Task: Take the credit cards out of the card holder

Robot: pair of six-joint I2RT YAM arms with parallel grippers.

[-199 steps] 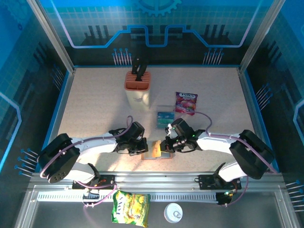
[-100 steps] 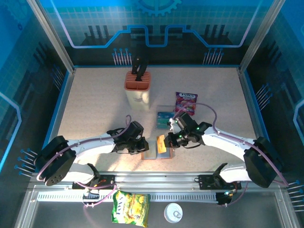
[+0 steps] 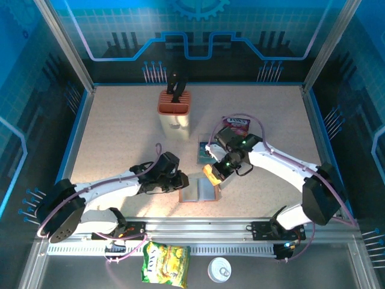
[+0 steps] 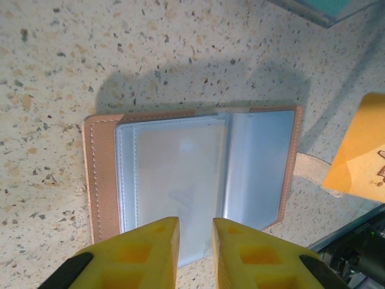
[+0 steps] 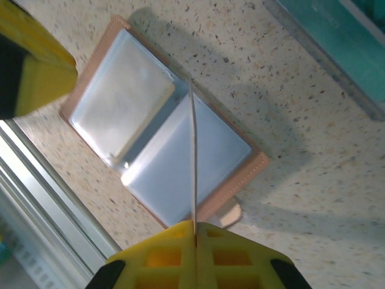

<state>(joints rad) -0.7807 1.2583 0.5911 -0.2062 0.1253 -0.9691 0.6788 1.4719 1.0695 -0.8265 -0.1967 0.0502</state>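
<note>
My right gripper needs to let go of the orange credit card in the rear slot of the clear tray (image 3: pixel 210 138), behind the teal cards.
The brown card holder (image 3: pixel 201 192) lies open on the table, its grey-blue pockets (image 4: pixel 180 168) facing up. My right gripper (image 3: pixel 215 171) hangs just above and behind it, shut on an orange credit card (image 3: pixel 210 174). In the right wrist view that card (image 5: pixel 194 156) shows edge-on, pinched between the jaws of the right gripper (image 5: pixel 195 232), with the card holder (image 5: pixel 222 162) below it. My left gripper (image 4: pixel 195 241) hovers by the holder's left edge, jaws slightly apart, nothing between them. The orange card (image 4: pixel 358 150) shows at the right of the left wrist view.
A clear tray (image 3: pixel 204 150) holding teal cards sits behind the holder, with a purple snack packet (image 3: pixel 237 126) beside it. An orange-topped knife block (image 3: pixel 174 111) stands further back. A yellow snack bag (image 3: pixel 165 264) and a white lid (image 3: pixel 219 270) lie off the table's near edge.
My right gripper has pulled the orange card up out of the holder and moved back toward the tray. The left jaws have parted a little.
</note>
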